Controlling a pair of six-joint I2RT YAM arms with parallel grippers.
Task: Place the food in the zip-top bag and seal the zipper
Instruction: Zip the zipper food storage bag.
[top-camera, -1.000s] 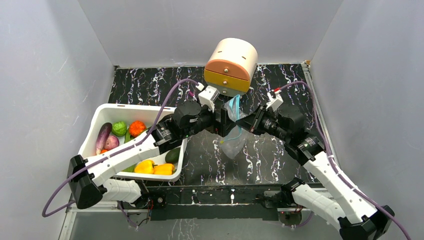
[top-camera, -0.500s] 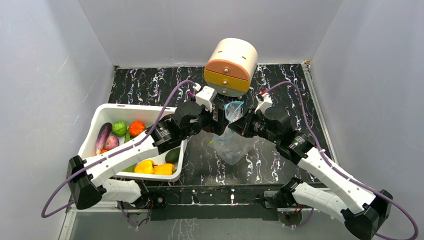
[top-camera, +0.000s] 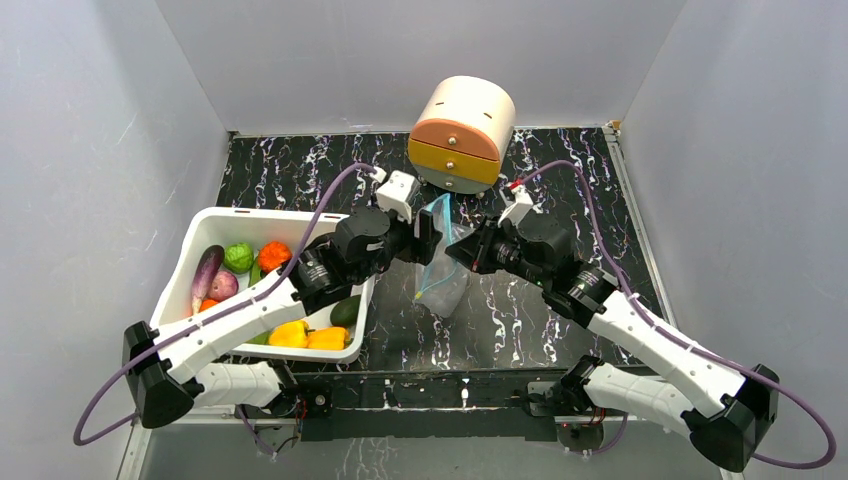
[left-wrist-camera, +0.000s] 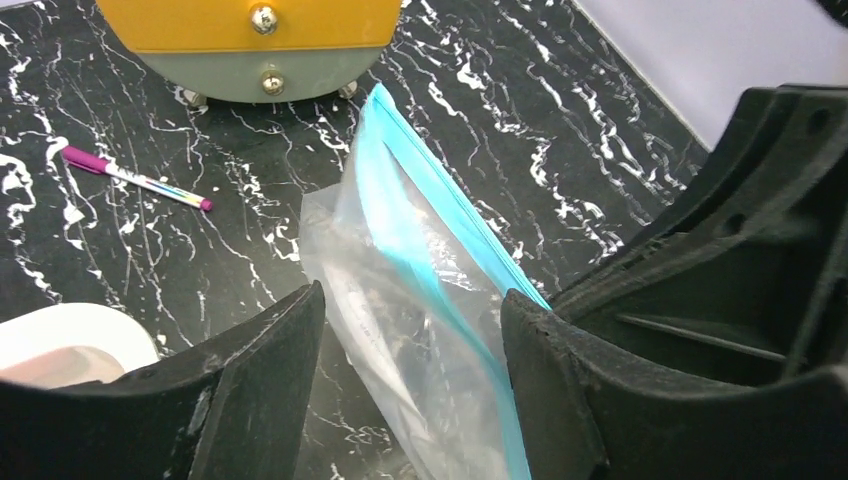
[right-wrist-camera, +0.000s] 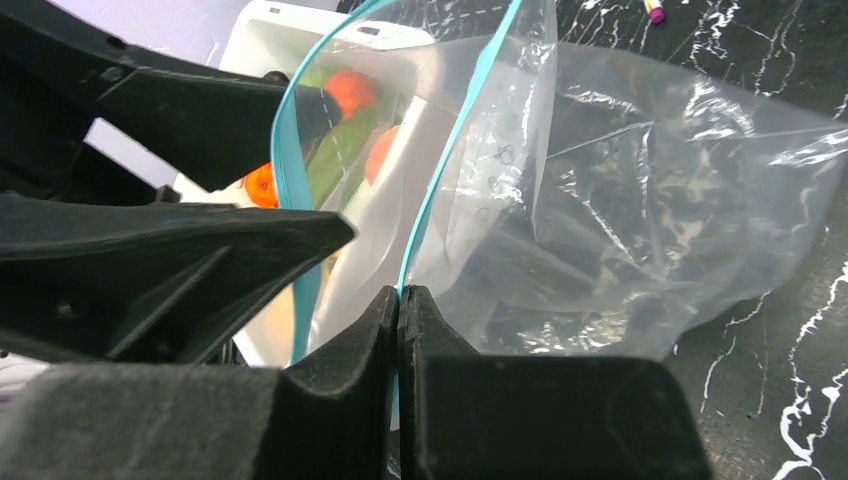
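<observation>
The zip-top bag's opening is narrow, so my left gripper should draw one side of the bag toward the tub while my right gripper opens and retakes the zipper strip (right-wrist-camera: 432, 197).
The clear zip-top bag (top-camera: 441, 272) hangs above the table between both grippers, just right of the tub. My right gripper (right-wrist-camera: 400, 296) is shut on its blue-green zipper strip (right-wrist-camera: 470, 120). My left gripper (left-wrist-camera: 412, 300) is open, and the bag (left-wrist-camera: 400, 240) with its strip (left-wrist-camera: 440, 200) passes between its fingers (left-wrist-camera: 262, 375). A small yellow piece shows at the lower end of the strip. The food lies in the white tub (top-camera: 250, 214): eggplant (top-camera: 206, 272), green piece (top-camera: 238, 256), orange fruit (top-camera: 274, 255), yellow peppers (top-camera: 308, 336). The bag looks empty.
A round cream and orange drawer unit (top-camera: 462, 132) stands at the back, just behind the bag. A purple marker (left-wrist-camera: 135, 180) lies on the black marble table near it. Grey walls close in both sides.
Both grippers and the bag have moved left, toward the tub. The bag now hangs narrower and more upright.
</observation>
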